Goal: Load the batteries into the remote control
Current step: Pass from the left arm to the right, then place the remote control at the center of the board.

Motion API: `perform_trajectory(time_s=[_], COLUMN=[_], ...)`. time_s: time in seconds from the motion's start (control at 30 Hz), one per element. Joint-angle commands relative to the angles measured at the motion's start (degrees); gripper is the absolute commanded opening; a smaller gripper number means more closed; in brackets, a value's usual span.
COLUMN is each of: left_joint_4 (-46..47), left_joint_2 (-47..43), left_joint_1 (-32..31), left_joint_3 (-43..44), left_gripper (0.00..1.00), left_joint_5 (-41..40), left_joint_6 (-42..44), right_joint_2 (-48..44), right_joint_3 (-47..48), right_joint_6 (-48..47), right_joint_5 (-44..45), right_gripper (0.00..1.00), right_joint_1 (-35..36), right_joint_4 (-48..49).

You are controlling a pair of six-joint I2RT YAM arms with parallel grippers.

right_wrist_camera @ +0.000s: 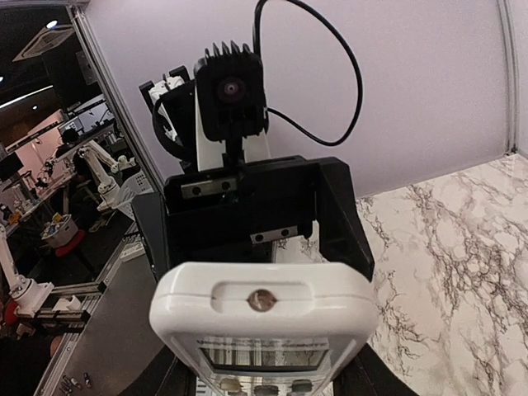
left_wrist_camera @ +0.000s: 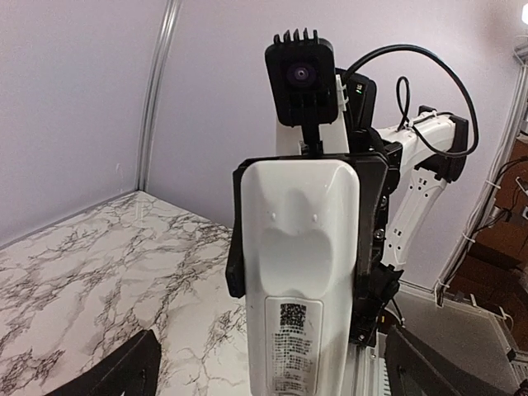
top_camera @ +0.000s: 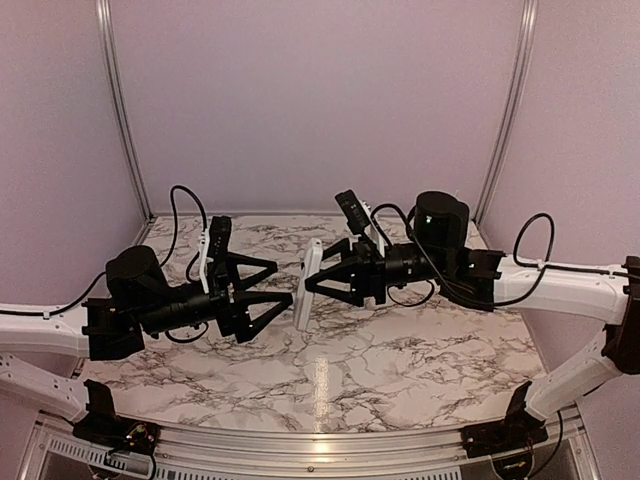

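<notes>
My right gripper needs to let go of the white remote control on the marble table (top_camera: 331, 336), just past the far end of the bright strip.
The white remote control (top_camera: 303, 305) stands upright above the marble table, between the two arms. My right gripper (top_camera: 320, 278) is shut on its sides. In the right wrist view its top end and small display (right_wrist_camera: 262, 309) face the camera, with my right fingers (right_wrist_camera: 356, 381) at its flanks. In the left wrist view its back with a printed label (left_wrist_camera: 297, 247) faces me, gripped by the right arm's black fingers (left_wrist_camera: 237, 247). My left gripper (top_camera: 284, 284) is wide open just behind the remote; its fingers (left_wrist_camera: 111, 371) show at the bottom corners. The batteries are out of view.
The marble table (top_camera: 400, 360) lies under both arms. Lilac walls and aluminium posts (top_camera: 125, 110) close in the back and sides. The right arm's camera (left_wrist_camera: 301, 78) sits above the remote in the left wrist view. The left arm's camera (right_wrist_camera: 231, 91) faces the right wrist.
</notes>
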Motion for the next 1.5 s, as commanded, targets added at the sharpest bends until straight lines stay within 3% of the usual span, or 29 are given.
perform_trajectory(time_s=[0.0,0.13,0.27,0.4,0.53,0.77,1.03,1.27,1.47], left_joint_4=[-10.8,-19.1,-27.6,-29.6,-30.0,-38.4,-33.9,-32.5,-32.6], left_joint_2=[-5.4,-7.6,-6.4,-5.2,-4.6,1.3,3.6,3.2,3.3], left_joint_1=[2.4,6.2,10.1,11.5,12.0,13.1,13.2,13.2,13.5], left_joint_3=[-1.1,-0.8,0.7,0.4,-0.1,3.0,-0.2,-2.5,-2.4], left_gripper=[0.99,0.99,0.99,0.99,0.99,0.99,0.99,0.99,0.99], left_joint_5=[-10.2,-17.2,-22.6,-24.0,-24.9,-32.3,-29.5,-28.5,-26.4], left_joint_6=[-1.1,-5.0,-9.8,-11.1,-11.5,-12.2,-13.0,-12.8,-12.1], right_joint_2=[0.2,3.6,11.0,18.7,26.3,36.0,43.0,46.7,45.9], right_joint_3=[3.7,8.5,16.6,23.8,29.0,33.0,35.1,37.2,37.4], right_joint_6=[-2.3,-6.7,-11.4,-15.7,-16.9,-18.5,-17.4,-16.0,-15.4], right_joint_5=[3.8,11.3,24.5,33.5,34.7,36.3,37.1,37.3,35.9], right_gripper=[0.15,0.16,0.17,0.20,0.18,0.19,0.26,0.37,0.60], right_joint_1=[-3.1,-3.7,-4.0,-4.0,-3.9,-3.5,-3.4,-3.4,-3.4], right_joint_4=[-12.9,-27.5,-44.0,-55.5,-61.7,-66.2,-65.9,-65.7,-64.9])
